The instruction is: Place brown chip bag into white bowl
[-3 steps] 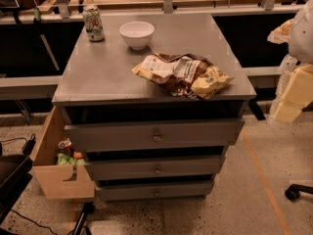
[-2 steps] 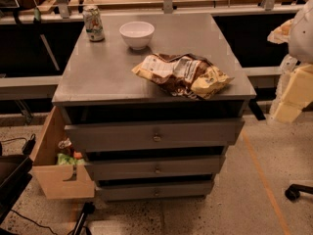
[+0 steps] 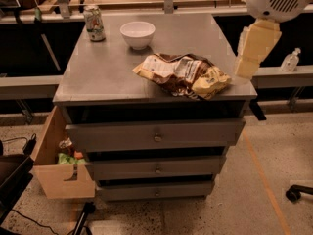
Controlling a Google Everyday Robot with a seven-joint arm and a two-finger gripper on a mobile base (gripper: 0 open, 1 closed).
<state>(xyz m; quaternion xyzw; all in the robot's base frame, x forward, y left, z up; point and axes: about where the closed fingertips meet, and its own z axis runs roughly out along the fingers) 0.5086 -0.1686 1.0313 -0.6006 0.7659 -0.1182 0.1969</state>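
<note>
Next, I grip the crumpled middle [image 3: 187,68] of the brown chip bag, between its ends.
The brown chip bag [image 3: 183,75] lies crumpled on the grey cabinet top [image 3: 102,72], near its front right corner. The white bowl [image 3: 137,34] stands upright at the back middle of the top, apart from the bag. My gripper [image 3: 244,72] hangs at the end of the cream arm link at the right edge of the top, just right of the bag and a little above the surface. It holds nothing that I can see.
A green-and-white drink can [image 3: 94,23] stands at the back left, beside the bowl. The cabinet has stacked drawers [image 3: 156,136], slightly ajar. An open wooden box [image 3: 54,155] sits at its lower left. A small bottle [image 3: 291,60] stands on the ledge at right.
My arm has moved left and up from beside the cabinet to its right edge, close to the bag. Bag, bowl and can have not moved.
</note>
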